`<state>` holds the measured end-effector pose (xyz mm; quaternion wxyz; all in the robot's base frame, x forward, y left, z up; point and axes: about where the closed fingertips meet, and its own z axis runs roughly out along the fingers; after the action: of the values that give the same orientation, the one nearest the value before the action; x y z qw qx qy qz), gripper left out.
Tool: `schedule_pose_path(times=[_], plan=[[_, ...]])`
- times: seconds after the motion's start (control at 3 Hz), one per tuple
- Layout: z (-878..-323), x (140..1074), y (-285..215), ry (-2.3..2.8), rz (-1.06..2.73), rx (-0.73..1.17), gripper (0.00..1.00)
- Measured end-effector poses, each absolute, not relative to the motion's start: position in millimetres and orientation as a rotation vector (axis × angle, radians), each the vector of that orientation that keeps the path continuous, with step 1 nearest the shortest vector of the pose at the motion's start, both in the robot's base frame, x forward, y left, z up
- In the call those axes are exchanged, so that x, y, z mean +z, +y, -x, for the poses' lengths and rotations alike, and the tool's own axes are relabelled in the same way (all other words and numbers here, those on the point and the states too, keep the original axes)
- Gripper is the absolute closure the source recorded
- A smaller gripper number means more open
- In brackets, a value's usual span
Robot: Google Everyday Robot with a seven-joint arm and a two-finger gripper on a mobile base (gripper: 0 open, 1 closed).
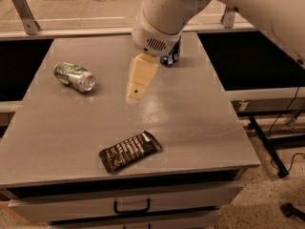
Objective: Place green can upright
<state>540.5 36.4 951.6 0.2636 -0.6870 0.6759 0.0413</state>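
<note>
Next, I move my gripper to the middle of the green can's body [72, 75], between its two ends, and close it there.
The green can [74, 76] lies on its side at the left of the grey table [200, 118], its silver end facing right and toward me. My gripper [135, 92] hangs above the middle of the table, pointing down, to the right of the green can and clear of it. It holds nothing that I can see. The big white arm [162, 18] reaches in from the upper right.
A dark blue can [171, 56] stands upright at the back of the table, partly hidden behind the arm. A dark snack packet [129, 150] lies flat near the front edge. A drawer handle [131, 207] sits below the table top.
</note>
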Motion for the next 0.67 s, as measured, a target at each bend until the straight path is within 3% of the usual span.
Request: schedule_pose_path(times=[0.33, 0.67], plan=[[-543.1, 952.9, 41.1, 1.815, 1.853, 0.118, 0.0], [-563.1, 950.0, 75.9, 1.807, 1.802, 0.163, 0.0]])
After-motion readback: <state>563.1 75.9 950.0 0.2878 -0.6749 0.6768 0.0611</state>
